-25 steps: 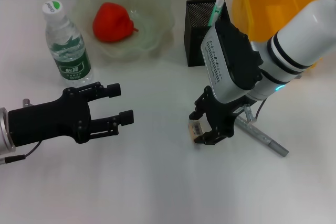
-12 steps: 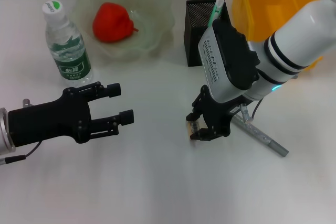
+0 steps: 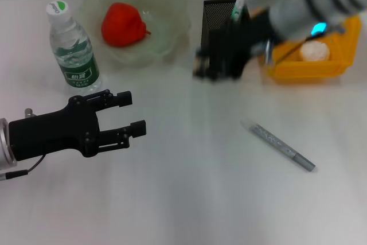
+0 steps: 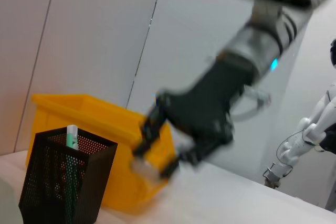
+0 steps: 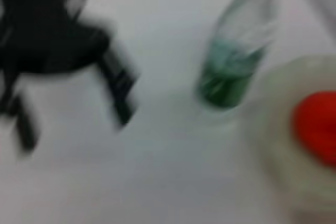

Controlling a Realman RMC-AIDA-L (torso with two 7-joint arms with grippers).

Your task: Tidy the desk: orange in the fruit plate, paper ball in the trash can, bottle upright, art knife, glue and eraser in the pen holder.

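The robot's right gripper will release the eraser, now just in front of the holder, in the black pen holder [image 3: 220,18], next to the green-and-white glue stick.
My right gripper [image 3: 217,64] hangs blurred in the air just in front of the pen holder [image 3: 214,18], shut on the small tan eraser [image 4: 143,167]. A green-and-white glue stick [image 3: 237,7] stands in the holder. The grey art knife [image 3: 278,145] lies on the table at the right. The orange [image 3: 121,24] sits in the pale green fruit plate [image 3: 170,4], and the bottle [image 3: 71,50] stands upright beside it. A white paper ball [image 3: 314,51] rests inside the yellow trash can [image 3: 309,70]. My left gripper [image 3: 133,113] hovers open and empty at the front left.
The white table top spreads between the left gripper and the art knife. The trash can stands directly right of the pen holder, close against it. A grey wall panel rises behind both in the left wrist view.
My right gripper has lifted the eraser off the table and swung back and up to the pen holder. The trash can's inside now shows. The left arm has not moved.
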